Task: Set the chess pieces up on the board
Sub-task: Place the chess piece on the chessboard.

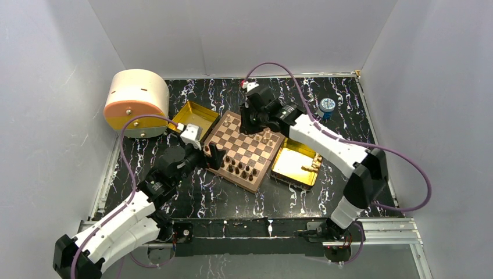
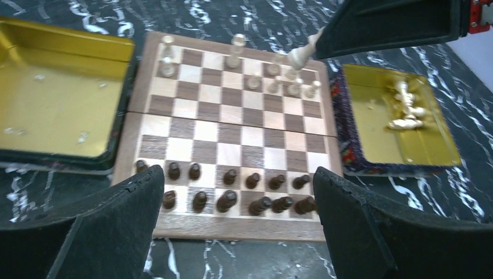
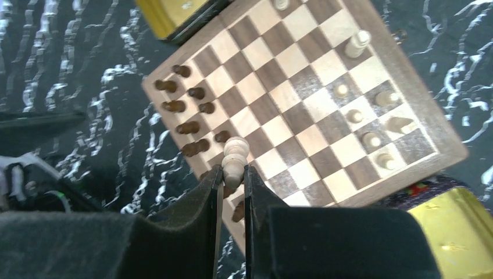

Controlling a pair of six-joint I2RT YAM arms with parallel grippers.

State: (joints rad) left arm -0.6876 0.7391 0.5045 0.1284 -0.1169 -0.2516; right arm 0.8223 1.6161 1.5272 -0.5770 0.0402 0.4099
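Note:
Next, I let go of the light tan piece with my right gripper on the far-edge light square (image 1: 242,122) (image 3: 338,23) next to the piece nearest the latch.
The board (image 1: 251,145) lies in the middle of the table. Dark brown pieces (image 2: 232,189) stand in its two rows nearest the left arm, and several light tan pieces (image 2: 273,81) stand at the far side. My right gripper (image 3: 232,171) is shut on a light tan piece (image 3: 235,156) and holds it above the board's far side (image 1: 250,125); it also shows in the left wrist view (image 2: 303,53). My left gripper (image 2: 237,186) is open and empty, just off the board's near edge (image 1: 212,157).
A gold tray (image 1: 293,168) right of the board holds a few light pieces (image 2: 407,110). A second gold tray (image 1: 195,113) sits left of the board. A beige and orange cylinder (image 1: 135,102) stands at the back left, and a small blue-capped object (image 1: 327,106) at the back right.

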